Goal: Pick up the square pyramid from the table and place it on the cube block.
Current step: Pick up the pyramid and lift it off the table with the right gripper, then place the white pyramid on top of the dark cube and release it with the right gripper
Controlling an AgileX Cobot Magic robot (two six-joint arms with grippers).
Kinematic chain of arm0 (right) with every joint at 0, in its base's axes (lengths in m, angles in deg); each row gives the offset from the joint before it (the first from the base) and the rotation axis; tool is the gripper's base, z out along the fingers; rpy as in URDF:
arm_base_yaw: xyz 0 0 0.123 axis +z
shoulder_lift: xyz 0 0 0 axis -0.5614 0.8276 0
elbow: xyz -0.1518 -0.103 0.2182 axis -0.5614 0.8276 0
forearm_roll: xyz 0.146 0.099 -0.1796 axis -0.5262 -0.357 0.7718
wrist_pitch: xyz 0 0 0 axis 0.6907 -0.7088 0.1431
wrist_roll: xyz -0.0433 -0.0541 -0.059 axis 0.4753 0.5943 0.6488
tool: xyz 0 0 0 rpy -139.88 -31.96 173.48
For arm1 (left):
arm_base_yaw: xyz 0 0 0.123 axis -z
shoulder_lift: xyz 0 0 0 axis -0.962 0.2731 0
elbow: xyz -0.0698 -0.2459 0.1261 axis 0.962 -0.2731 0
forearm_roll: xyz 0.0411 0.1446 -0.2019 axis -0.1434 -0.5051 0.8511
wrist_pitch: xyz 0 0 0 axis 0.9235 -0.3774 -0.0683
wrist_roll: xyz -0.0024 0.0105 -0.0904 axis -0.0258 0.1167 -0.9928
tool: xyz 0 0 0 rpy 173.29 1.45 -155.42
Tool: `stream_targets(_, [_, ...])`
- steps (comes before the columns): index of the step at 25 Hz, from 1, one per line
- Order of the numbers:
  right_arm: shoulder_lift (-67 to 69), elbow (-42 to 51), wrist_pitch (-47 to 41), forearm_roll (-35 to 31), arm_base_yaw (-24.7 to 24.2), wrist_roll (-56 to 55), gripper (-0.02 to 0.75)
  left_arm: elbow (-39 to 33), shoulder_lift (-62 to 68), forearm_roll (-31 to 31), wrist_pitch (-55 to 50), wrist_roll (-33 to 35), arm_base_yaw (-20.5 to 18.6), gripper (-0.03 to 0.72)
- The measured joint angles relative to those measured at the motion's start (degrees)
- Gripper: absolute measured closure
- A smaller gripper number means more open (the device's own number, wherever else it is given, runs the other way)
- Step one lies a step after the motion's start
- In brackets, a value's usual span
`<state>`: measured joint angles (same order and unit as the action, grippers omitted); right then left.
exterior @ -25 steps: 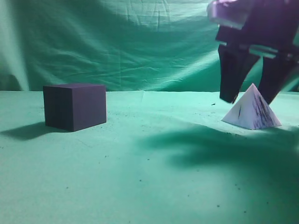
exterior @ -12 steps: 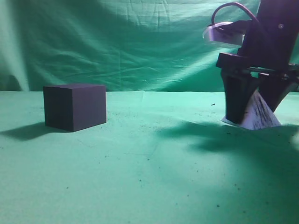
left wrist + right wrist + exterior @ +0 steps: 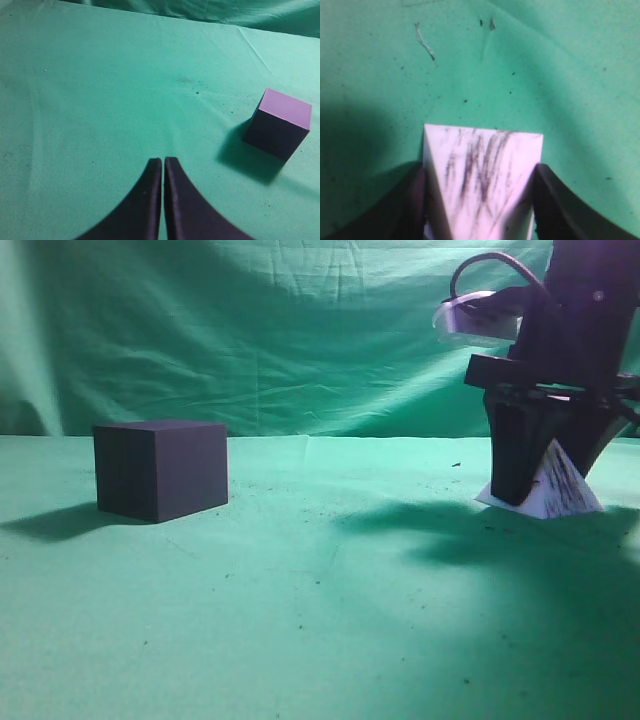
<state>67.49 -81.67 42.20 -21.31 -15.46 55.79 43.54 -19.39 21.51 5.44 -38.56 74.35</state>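
The robot's right gripper will release the square pyramid on the middle of the dark cube block's flat top (image 3: 158,424).
The square pyramid (image 3: 562,492), white with dark streaks, rests on the green table (image 3: 300,590) at the right. My right gripper (image 3: 548,485) stands down over it, one finger on each side. In the right wrist view the pyramid (image 3: 480,170) fills the gap of the right gripper (image 3: 479,200) and both fingers touch its sides. The dark cube block (image 3: 160,468) stands on the table far to the left. It also shows in the left wrist view (image 3: 280,125), right of and beyond my left gripper (image 3: 163,161), which is shut and empty above the cloth.
A draped green backdrop (image 3: 300,330) hangs behind the table. Small dark specks and a bit of thread (image 3: 425,42) lie on the cloth near the pyramid. A wide stretch of cloth lies between cube and pyramid.
My right gripper came down from above the pyramid's tip until its fingers straddled the pyramid, then closed in against its sides. The cube and the pyramid have stayed in place.
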Motion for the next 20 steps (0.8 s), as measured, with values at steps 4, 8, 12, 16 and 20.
stream_targets(4, [0.49,-2.63,-3.33,0.44,0.09,-0.58,0.346,0.0,0.0,0.0,0.0,0.0,0.0,0.688])
stream_targets(8, [-0.49,-6.73,-7.38,2.05,0.63,-0.74,0.346,0.0,0.0,0.0,0.0,0.0,0.0,0.688])
stream_targets(12, [-3.23,-14.87,-12.44,2.17,4.16,-0.74,0.37,0.0,0.0,0.0,0.0,0.0,0.0,0.688])
stream_targets(16, [-3.39,-22.14,-17.24,2.22,8.16,-0.99,0.37,0.0,0.0,0.0,0.0,0.0,0.0,0.688])
stream_targets(20, [-3.28,-30.59,-19.56,2.31,16.35,-2.28,0.37,0.0,0.0,0.0,0.0,0.0,0.0,0.688])
